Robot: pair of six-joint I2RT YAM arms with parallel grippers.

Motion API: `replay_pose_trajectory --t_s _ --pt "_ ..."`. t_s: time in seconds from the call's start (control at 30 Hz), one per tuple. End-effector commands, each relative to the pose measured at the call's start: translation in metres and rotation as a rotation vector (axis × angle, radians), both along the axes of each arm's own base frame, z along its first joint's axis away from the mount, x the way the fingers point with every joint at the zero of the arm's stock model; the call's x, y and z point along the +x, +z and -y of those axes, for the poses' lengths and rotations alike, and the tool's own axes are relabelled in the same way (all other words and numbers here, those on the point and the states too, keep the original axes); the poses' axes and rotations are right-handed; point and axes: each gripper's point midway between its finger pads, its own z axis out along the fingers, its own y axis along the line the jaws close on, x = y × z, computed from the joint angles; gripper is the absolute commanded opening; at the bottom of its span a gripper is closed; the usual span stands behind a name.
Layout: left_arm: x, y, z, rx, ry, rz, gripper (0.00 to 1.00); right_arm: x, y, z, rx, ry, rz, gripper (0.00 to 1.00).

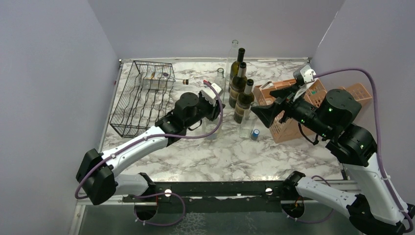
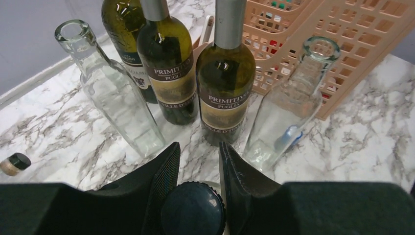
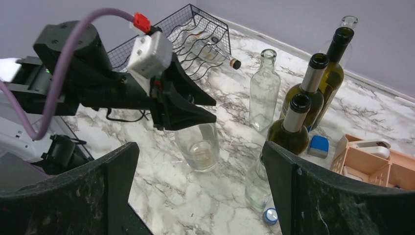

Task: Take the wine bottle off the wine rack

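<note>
My left gripper is to stand the clear wine bottle on the marble table (image 1: 219, 126) next to the front dark green bottle.
The black wire wine rack (image 1: 142, 95) stands at the far left; it also shows in the right wrist view (image 3: 195, 27). A clear bottle (image 1: 159, 81) with a dark cap lies on its far tier, neck poking out to the right. My left gripper (image 1: 214, 104) is right of the rack, shut on the dark blue cap (image 2: 193, 208) of another clear bottle (image 3: 198, 144). That bottle is held upright just above the marble table. My right gripper (image 1: 266, 115) is open and empty, hovering above the table right of the bottles, jaws wide apart.
Three dark green wine bottles (image 1: 238, 88) and clear glass bottles (image 1: 220, 78) stand close behind the left gripper. Another clear bottle (image 1: 246, 128) and a blue cap (image 1: 255, 133) are just to its right. A salmon-orange crate (image 1: 293, 115) sits at the right. Walls enclose the table.
</note>
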Motion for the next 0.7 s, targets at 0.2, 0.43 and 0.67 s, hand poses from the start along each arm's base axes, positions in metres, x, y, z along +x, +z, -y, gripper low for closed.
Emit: replay_pose_trajectory --t_s 0.2,0.43,0.67 --pt "0.043 0.069 0.019 -0.176 0.122 0.276 0.00 -0.006 0.006 0.010 0.012 -0.023 0.010 1.00" --pt "0.060 0.063 0.032 -0.203 0.147 0.265 0.00 -0.006 0.004 0.010 0.014 -0.025 0.004 1.00" --pt "0.069 0.062 0.042 -0.218 0.146 0.265 0.01 -0.005 0.001 0.008 0.008 -0.020 -0.004 1.00"
